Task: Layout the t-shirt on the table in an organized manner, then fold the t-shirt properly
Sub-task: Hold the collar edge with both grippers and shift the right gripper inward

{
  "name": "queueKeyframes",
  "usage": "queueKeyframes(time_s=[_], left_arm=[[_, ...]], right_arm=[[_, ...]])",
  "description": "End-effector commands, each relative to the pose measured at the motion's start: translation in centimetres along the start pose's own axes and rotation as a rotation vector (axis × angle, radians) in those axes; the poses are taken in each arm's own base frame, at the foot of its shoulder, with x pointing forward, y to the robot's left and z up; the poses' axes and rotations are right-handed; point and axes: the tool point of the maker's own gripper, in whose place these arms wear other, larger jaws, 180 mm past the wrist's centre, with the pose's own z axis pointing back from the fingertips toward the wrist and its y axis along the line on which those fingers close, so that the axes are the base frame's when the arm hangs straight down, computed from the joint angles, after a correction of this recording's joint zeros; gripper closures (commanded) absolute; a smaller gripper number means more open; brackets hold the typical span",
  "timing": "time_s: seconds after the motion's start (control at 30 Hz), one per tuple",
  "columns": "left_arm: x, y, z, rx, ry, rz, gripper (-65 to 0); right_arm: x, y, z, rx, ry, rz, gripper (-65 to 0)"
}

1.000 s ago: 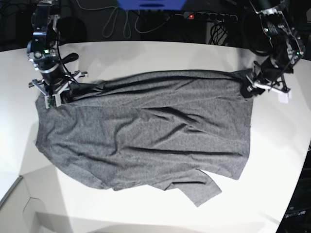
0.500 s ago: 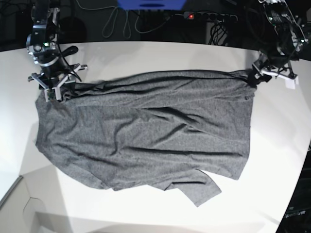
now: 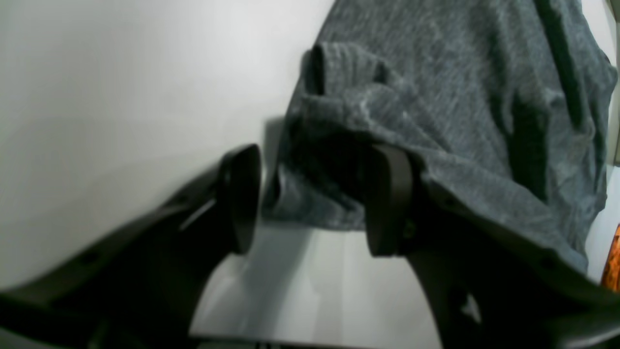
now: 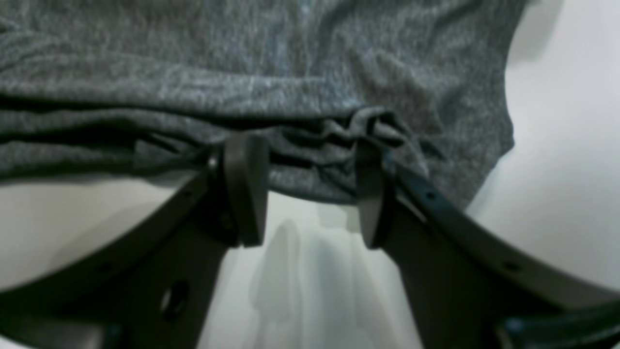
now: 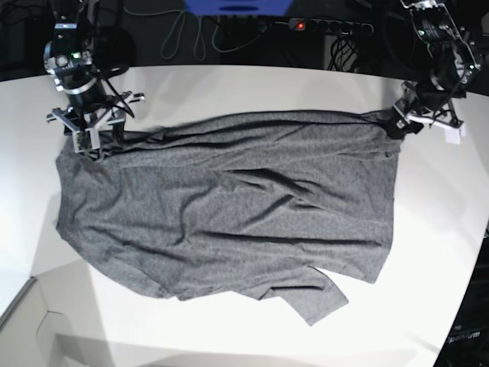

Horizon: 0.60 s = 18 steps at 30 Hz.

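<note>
The corner of the t-shirt is loose and shallow in my left gripper's open fingers, so next I reach in further and pinch the t-shirt's fold (image 3: 343,116) before I pull the near edge of the t-shirt straight.
The dark grey t-shirt (image 5: 229,206) lies spread across the white table (image 5: 229,84), wrinkled, with a sleeve (image 5: 317,298) sticking out at its near edge. My right gripper (image 5: 88,139) hovers at the shirt's far left corner. In the right wrist view that gripper (image 4: 307,194) is open, and the bunched edge of the t-shirt (image 4: 242,72) lies just past its fingertips. My left gripper (image 5: 403,122) sits at the far right corner. In the left wrist view this gripper (image 3: 315,198) is open, with the corner of the t-shirt (image 3: 460,97) loose between its fingers.
Behind the table's far edge run a power strip (image 5: 328,25) with a red light, loose cables (image 5: 183,34) and a blue object (image 5: 237,6). The table edge cuts in at the near left (image 5: 30,287). An orange-brown thing (image 3: 611,257) shows at the left wrist view's right border.
My right gripper has opened and let go of the shirt's far left corner. Both grippers have drawn back a little toward the far edge. The shirt has stayed in place.
</note>
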Motion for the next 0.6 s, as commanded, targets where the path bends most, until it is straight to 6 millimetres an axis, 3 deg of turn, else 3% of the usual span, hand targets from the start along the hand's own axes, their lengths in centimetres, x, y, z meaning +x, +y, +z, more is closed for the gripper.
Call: queueKeyframes(time_s=[0.0, 0.3, 0.43, 0.57], left_arm=[[-0.2, -0.3, -0.4, 0.006, 0.021, -0.015, -33.2], [-1.6, -0.9, -1.2, -0.004, 0.059, -0.022, -31.1], [-2.7, -1.3, -1.8, -0.014, 0.097, -0.032, -15.8], [-3.3, -1.0, -2.2, -0.015, 0.116, -0.010, -2.5]], right_arm=[[1.6, -0.2, 0.2, -0.005, -0.056, 0.003, -29.8], [0.8, 0.1, 0.7, 0.002, -0.039, 0.003, -29.8], [0.8, 0.6, 0.7, 0.015, -0.040, 0.002, -29.9], [0.6, 3.4, 0.6, 0.107, -0.031, 0.026, -32.6]])
